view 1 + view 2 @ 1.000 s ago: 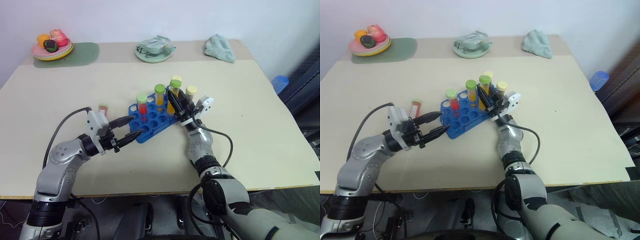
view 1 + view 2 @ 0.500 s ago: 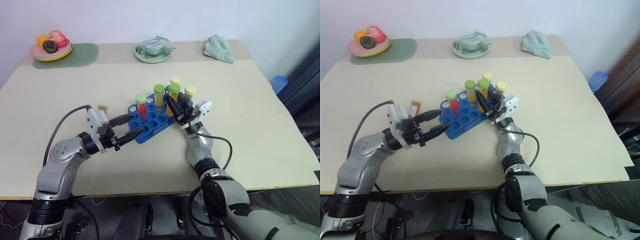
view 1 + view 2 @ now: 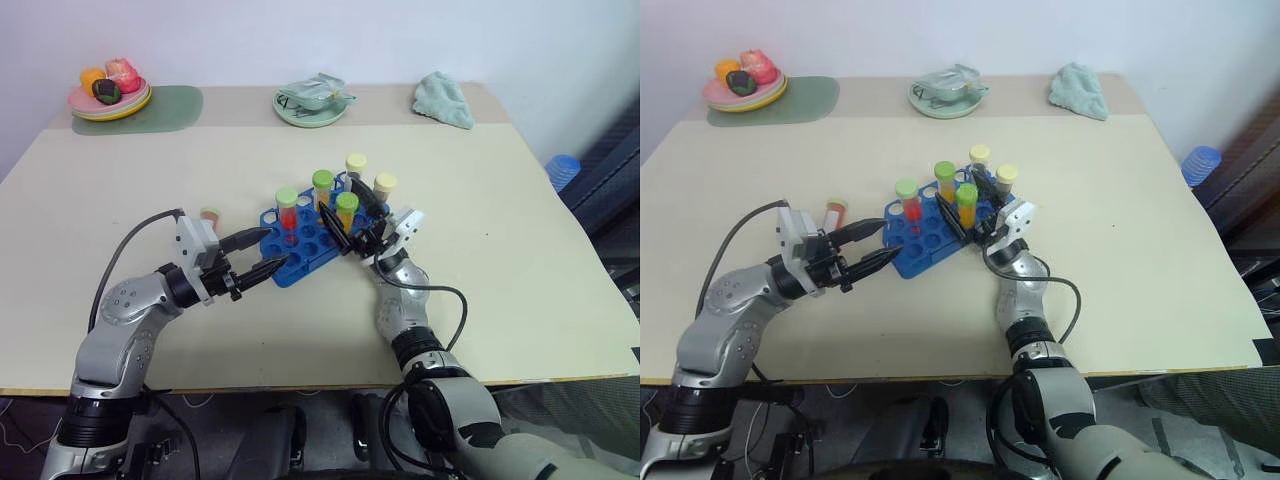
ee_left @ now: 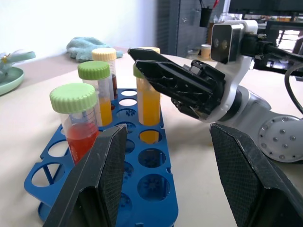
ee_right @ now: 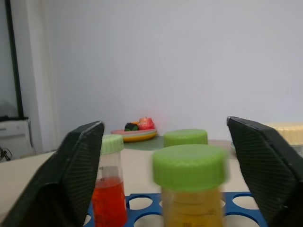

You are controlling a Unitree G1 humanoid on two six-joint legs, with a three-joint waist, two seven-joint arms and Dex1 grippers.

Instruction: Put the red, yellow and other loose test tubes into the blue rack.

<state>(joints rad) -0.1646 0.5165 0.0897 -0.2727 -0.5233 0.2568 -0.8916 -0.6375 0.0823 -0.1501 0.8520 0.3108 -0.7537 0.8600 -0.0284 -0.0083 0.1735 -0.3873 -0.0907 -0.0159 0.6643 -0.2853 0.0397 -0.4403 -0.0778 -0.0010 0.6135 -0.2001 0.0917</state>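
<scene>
Next, my left gripper goes to the loose red tube on the table and closes on the tube's body (image 3: 210, 218) below its cap.
The blue rack (image 3: 308, 238) lies in the middle of the table with several capped tubes upright in it. One is red with a green cap (image 3: 287, 208). A yellow one with a green cap (image 3: 346, 212) stands between the spread fingers of my right gripper (image 3: 350, 217), which is open and not touching it. In the right wrist view this yellow tube (image 5: 189, 189) rises between the two wide fingers. My left gripper (image 3: 276, 250) is open at the rack's near left corner. A loose tube with reddish content (image 3: 208, 215) rests on the table just beyond the left wrist.
At the back left a plate of toy food (image 3: 108, 95) sits on a green mat (image 3: 165, 105). A pale green dish (image 3: 313, 103) and a teal cloth (image 3: 443, 98) are at the back. A blue object (image 3: 562, 170) stands off the table's right edge.
The right gripper lowered the yellow green-capped tube into a rack hole, then opened and let it go, drawing back slightly. The left gripper has stayed put.
</scene>
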